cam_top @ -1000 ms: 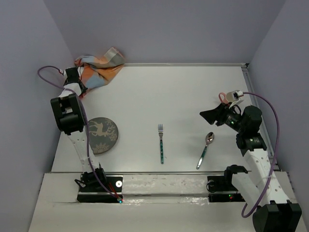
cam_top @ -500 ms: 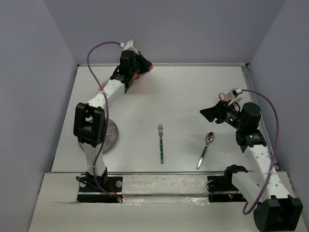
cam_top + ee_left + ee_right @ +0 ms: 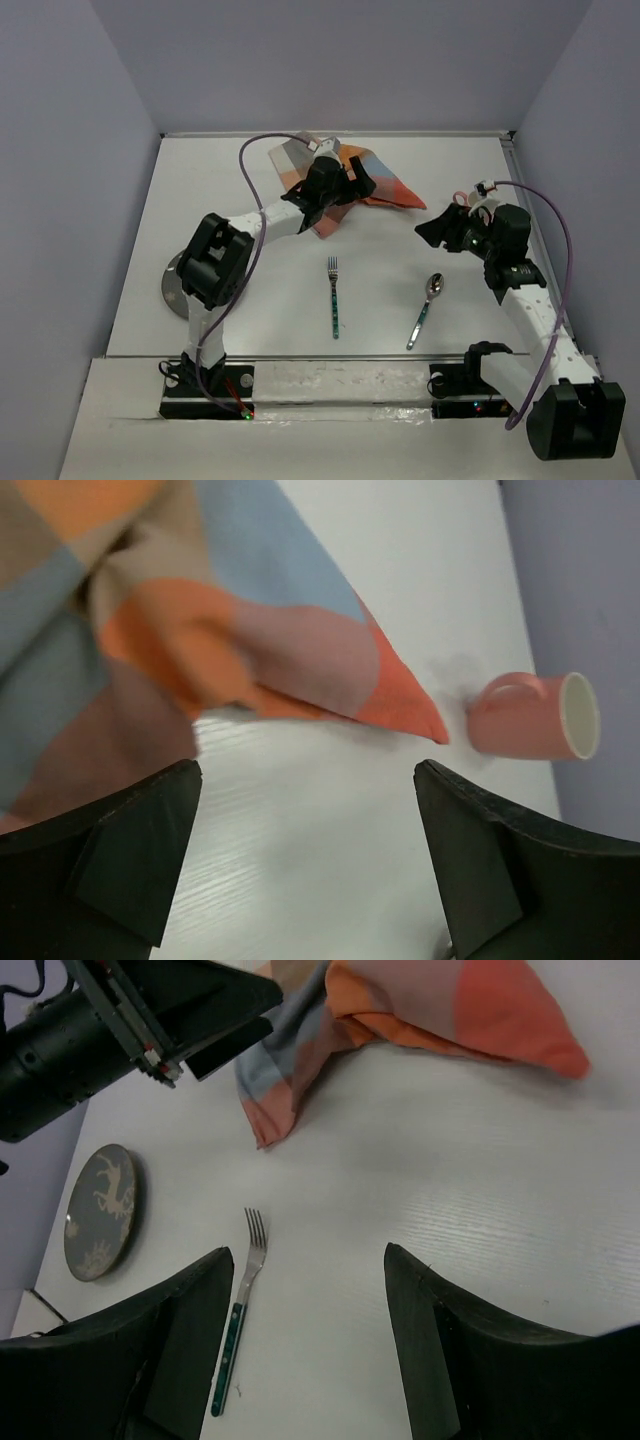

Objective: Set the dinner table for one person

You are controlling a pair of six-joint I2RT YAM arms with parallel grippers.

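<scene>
The near corner (image 3: 322, 234) of the orange-blue checkered cloth, just past the fork's teeth, will be gripped by my left gripper.
The white dinner table (image 3: 250, 240) carries a dark plate with a deer pattern (image 3: 170, 285) at the left, half hidden by my left arm. A green-handled fork (image 3: 334, 297) and a spoon (image 3: 426, 310) lie near the front. An orange-blue checkered cloth (image 3: 375, 185) lies spread at the far middle. My left gripper (image 3: 352, 188) sits over the cloth's near edge. In the left wrist view the left gripper (image 3: 307, 770) is open, with only bare table between its fingers and the cloth (image 3: 200, 610) just beyond them. My right gripper (image 3: 308, 1255) is open over bare table, right of the fork (image 3: 240, 1315).
A pink mug (image 3: 530, 717) stands upright past the cloth's tip, close to the right wall. The right wrist view also takes in the plate (image 3: 103, 1210) and the cloth (image 3: 420, 1010). Metal rails edge the table, and walls close it on three sides.
My left arm swung from the far left corner to the far middle with the cloth. Its gripper then opened and let the cloth go. The right gripper barely shifted.
</scene>
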